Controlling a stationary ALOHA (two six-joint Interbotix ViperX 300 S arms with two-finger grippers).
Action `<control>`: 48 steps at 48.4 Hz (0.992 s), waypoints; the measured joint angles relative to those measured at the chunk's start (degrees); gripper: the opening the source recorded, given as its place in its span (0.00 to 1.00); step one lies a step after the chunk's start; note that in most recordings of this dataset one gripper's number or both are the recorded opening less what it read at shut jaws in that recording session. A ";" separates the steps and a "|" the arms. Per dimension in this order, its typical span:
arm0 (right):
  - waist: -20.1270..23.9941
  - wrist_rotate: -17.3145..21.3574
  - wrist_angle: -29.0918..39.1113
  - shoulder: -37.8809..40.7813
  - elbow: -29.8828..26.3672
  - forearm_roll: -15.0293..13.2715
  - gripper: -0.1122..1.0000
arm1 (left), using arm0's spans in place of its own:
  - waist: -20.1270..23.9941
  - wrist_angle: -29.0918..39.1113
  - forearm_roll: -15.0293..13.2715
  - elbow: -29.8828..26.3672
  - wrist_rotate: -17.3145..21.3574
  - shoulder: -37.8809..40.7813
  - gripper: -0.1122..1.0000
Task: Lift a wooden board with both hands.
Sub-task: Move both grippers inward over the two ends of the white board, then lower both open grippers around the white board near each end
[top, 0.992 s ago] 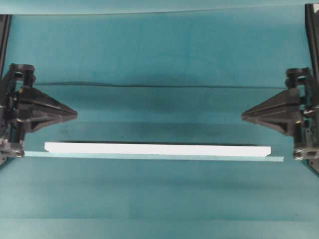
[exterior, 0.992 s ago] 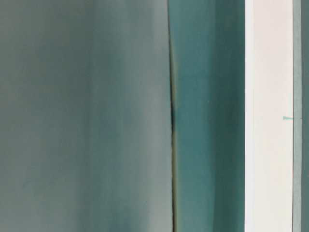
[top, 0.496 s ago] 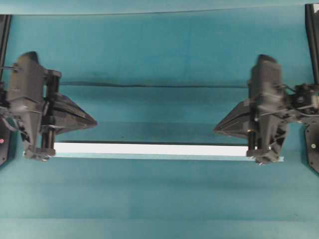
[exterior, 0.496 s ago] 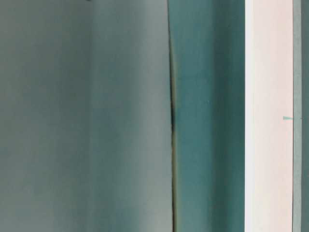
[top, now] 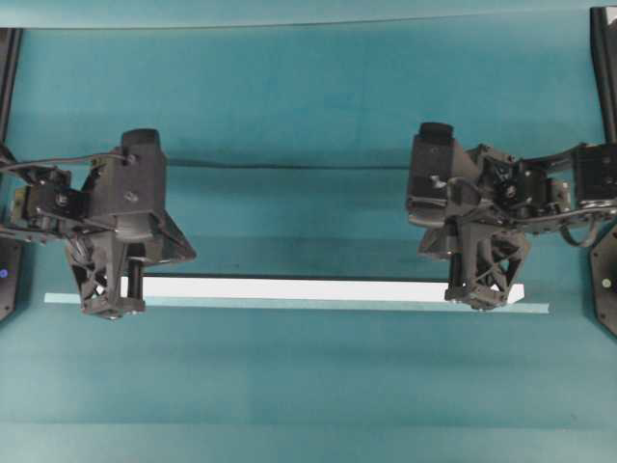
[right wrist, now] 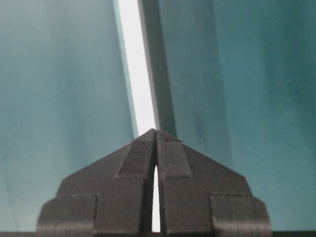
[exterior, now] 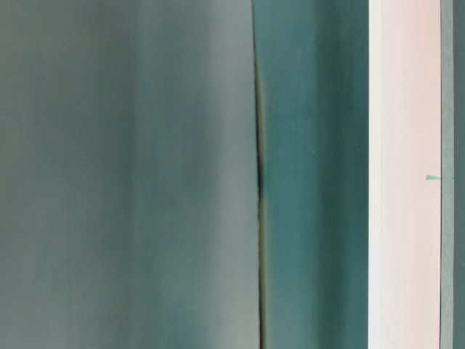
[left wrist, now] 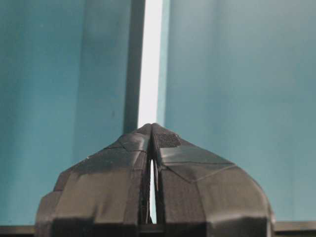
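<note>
My left gripper is going to grip the board. It will close across the wooden board's long edges (top: 197, 287) (left wrist: 150, 69), slightly in from the board's end nearest this gripper, toward the board's middle.
The wooden board (top: 289, 288) is a long white plank lying flat across the teal table. My left gripper (top: 111, 304) hangs over its left end with the fingers pointing down. My right gripper (top: 477, 299) hangs over its right end the same way. In the left wrist view the left gripper (left wrist: 151, 126) is shut, tips together, and the board (left wrist: 150, 59) runs away beyond them. The right gripper (right wrist: 156, 131) is shut too, in line with the board (right wrist: 136, 64). Neither grips anything. I cannot tell whether the tips touch the board. In the table-level view only the board (exterior: 403, 174) shows.
A thin pale teal tape strip (top: 289, 305) runs along the board's near edge. A fold in the teal cloth (top: 289, 166) crosses the table behind the arms. Black frame posts (top: 603, 58) stand at the far corners.
Both arms have swung in from the table's sides and turned their fingers down over the board's two ends. The board has not moved. Both grippers stayed shut.
</note>
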 measured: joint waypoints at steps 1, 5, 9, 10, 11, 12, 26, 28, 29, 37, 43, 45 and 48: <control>0.00 0.09 0.35 0.18 -0.09 -0.09 0.11 | 0.18 0.09 -0.09 0.09 0.18 0.26 0.09; 0.00 0.09 1.58 1.32 -0.62 -0.70 0.11 | 0.44 0.53 0.00 0.09 0.35 0.88 0.09; 0.00 0.09 2.29 2.46 -1.14 -1.14 0.11 | 0.44 1.14 0.00 0.09 0.44 1.41 0.10; 0.00 0.00 2.29 2.72 -1.23 -1.23 0.11 | 0.44 1.32 0.00 0.00 0.44 1.49 0.11; 0.00 0.09 2.29 2.99 -1.32 -1.41 0.11 | 0.44 1.41 0.00 0.00 0.44 1.67 0.11; 0.00 0.09 2.29 3.16 -1.49 -1.67 0.11 | 0.44 1.49 0.00 0.09 0.44 1.76 0.12; -0.70 0.09 2.72 5.45 -2.90 -2.46 0.18 | 1.41 1.85 0.00 0.88 -0.18 2.20 0.68; -0.79 0.00 2.72 5.71 -2.90 -2.46 0.22 | 1.49 1.85 0.00 1.05 -0.26 2.20 0.79; -0.79 0.09 2.81 5.80 -2.99 -2.46 0.26 | 1.49 1.85 0.00 1.14 -0.09 2.20 0.84; -0.88 0.00 2.46 6.24 -2.99 -2.46 0.67 | 1.23 1.85 0.00 1.41 0.88 2.37 0.90; -0.79 0.00 2.02 6.24 -2.72 -2.46 0.92 | 1.14 1.85 0.00 1.58 0.97 2.81 0.92; -0.53 0.00 1.93 6.24 -2.55 -2.46 0.95 | 1.23 1.76 0.00 1.67 0.97 3.16 0.93; -0.18 0.00 1.49 6.33 -2.29 -2.46 0.96 | 1.14 1.58 0.00 1.93 0.88 3.60 0.94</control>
